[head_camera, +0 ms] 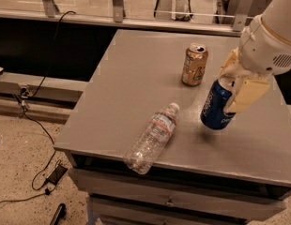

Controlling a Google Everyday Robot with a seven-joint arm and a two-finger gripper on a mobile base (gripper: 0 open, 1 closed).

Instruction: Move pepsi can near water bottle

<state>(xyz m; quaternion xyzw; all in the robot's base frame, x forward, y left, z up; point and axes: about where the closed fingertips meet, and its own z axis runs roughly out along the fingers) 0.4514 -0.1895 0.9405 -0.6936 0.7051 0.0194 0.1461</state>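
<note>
My gripper needs to let go of the pepsi can on the grey table [193,138], close beside the water bottle's cap end.
The dark blue pepsi can [216,108] is held in my gripper [237,86], tilted a little, just above the grey table top [131,74] at the right. The gripper's cream fingers [246,93] are shut around the can's upper part. The clear water bottle [151,137] lies on its side near the table's front edge, its white cap pointing up and right toward the can. The can hangs a short way to the right of the bottle's cap, apart from it.
A gold-tan can [194,64] stands upright on the table behind the pepsi can. Drawers [173,201] sit under the table front. Cables [37,172] trail on the speckled floor at the left. A railing [117,3] runs behind the table.
</note>
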